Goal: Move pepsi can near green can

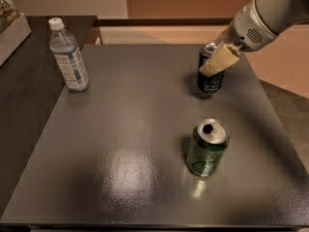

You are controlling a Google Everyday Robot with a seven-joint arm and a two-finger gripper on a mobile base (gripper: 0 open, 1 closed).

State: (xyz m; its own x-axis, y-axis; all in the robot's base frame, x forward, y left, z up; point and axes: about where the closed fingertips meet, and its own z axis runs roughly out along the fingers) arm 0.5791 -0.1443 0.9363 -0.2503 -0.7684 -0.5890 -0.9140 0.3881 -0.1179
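Note:
Next, my gripper sets the pepsi can upright just beside the green can, away from the water bottle [233, 150]. It will let go of it there.
The pepsi can [210, 83], dark with a silver top, is upright over the table's right half. My gripper [213, 63] reaches in from the upper right and is shut on its upper part. One tan finger [219, 60] lies across the can's front; the other is hidden behind it. I cannot tell whether the can rests on the table or hangs just above it. The green can [206, 149] stands upright and free nearer the front, roughly a can's height of bare table in front of the pepsi can.
A clear water bottle [69, 57] with a white cap stands at the far left of the dark table [120, 144]. A pale box [12, 30] sits on the darker counter at the left. The table's right edge runs well to the right of both cans.

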